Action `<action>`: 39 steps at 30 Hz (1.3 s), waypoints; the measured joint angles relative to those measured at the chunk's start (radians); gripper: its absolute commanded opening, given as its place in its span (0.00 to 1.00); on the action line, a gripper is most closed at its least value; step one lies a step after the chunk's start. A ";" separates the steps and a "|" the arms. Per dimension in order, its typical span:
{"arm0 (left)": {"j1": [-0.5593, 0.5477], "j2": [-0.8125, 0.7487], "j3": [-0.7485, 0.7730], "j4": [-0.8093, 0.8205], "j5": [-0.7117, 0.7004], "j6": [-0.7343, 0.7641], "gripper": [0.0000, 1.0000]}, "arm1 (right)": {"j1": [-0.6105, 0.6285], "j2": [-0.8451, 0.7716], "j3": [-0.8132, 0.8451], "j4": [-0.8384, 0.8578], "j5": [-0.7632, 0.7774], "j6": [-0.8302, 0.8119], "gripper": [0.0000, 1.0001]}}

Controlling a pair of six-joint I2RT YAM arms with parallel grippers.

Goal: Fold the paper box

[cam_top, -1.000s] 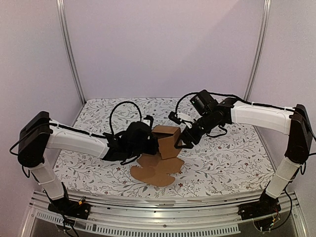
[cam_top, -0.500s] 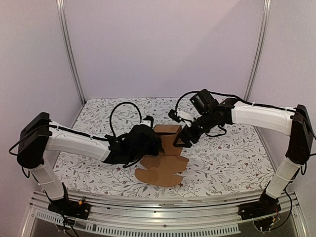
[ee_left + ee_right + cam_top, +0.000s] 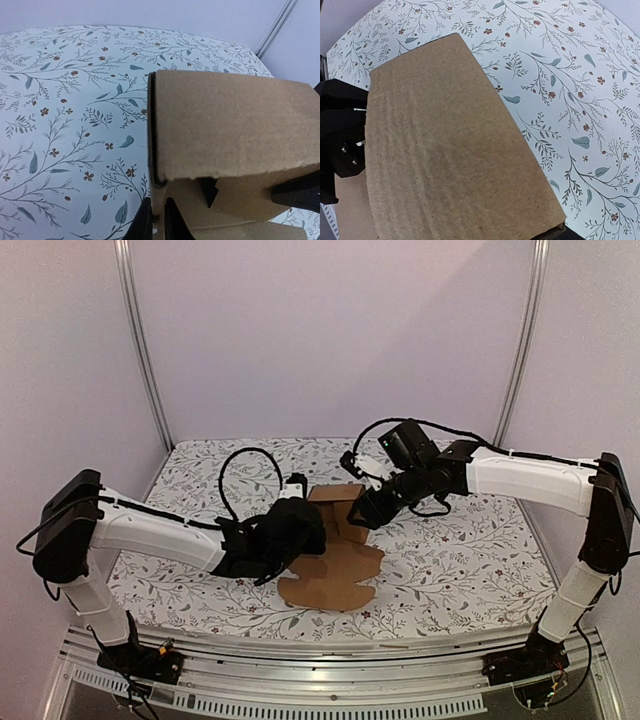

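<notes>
The robot's right gripper will next close on the top edge of the side panel [image 3: 362,503] [image 3: 559,227] nearest to it on the paper box.
The paper box [image 3: 336,502] is plain brown cardboard, partly raised at mid-table, with rounded flaps [image 3: 335,578] lying flat in front of it. My left gripper [image 3: 300,527] is at the box's left side. In the left wrist view its black fingers [image 3: 141,223] are shut on a thin cardboard wall under the box's folded panel [image 3: 230,125]. My right gripper [image 3: 366,512] is against the box's right side. In the right wrist view a cardboard panel [image 3: 450,150] covers its fingers, so its jaws are hidden.
The floral tablecloth [image 3: 450,560] covers the table. Metal frame posts [image 3: 140,350] stand at the back corners, before pale walls. The left gripper's black body [image 3: 340,150] shows at the left edge of the right wrist view.
The right gripper has shifted back and a little left. The raised part has moved back a little. The flat flaps have slid right.
</notes>
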 measured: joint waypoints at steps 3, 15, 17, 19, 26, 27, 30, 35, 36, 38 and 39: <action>-0.019 0.000 0.005 0.001 -0.018 -0.031 0.12 | 0.004 0.000 0.000 0.002 0.066 0.018 0.42; -0.079 0.010 0.021 0.028 -0.029 -0.141 0.15 | 0.039 0.037 0.043 0.056 0.333 0.040 0.37; -0.079 0.009 0.021 0.029 -0.022 -0.138 0.19 | 0.037 0.049 0.041 0.069 0.325 0.030 0.37; -0.080 0.002 0.018 0.027 -0.007 -0.123 0.26 | 0.033 0.051 0.023 0.091 0.303 0.005 0.39; -0.087 -0.351 -0.174 -0.029 0.042 0.012 0.74 | 0.005 0.065 -0.051 0.108 0.056 -0.166 0.43; -0.082 -0.404 -0.182 -0.042 0.037 0.032 0.77 | 0.005 0.069 -0.053 0.106 0.021 -0.193 0.44; -0.036 -0.555 -0.203 -0.052 0.045 0.074 0.82 | 0.003 0.087 -0.050 0.098 -0.101 -0.291 0.47; 0.141 -0.586 -0.266 -0.015 0.179 0.123 0.86 | 0.003 0.207 0.065 0.016 -0.241 -0.428 0.59; 0.172 -0.555 -0.270 -0.011 0.221 0.137 0.86 | 0.004 0.237 0.089 0.005 -0.259 -0.454 0.62; 0.201 -0.483 -0.266 -0.003 0.290 0.165 0.86 | 0.003 0.283 0.113 -0.011 -0.277 -0.495 0.64; 0.208 -0.444 -0.261 0.000 0.327 0.180 0.86 | 0.003 0.300 0.117 -0.019 -0.278 -0.512 0.65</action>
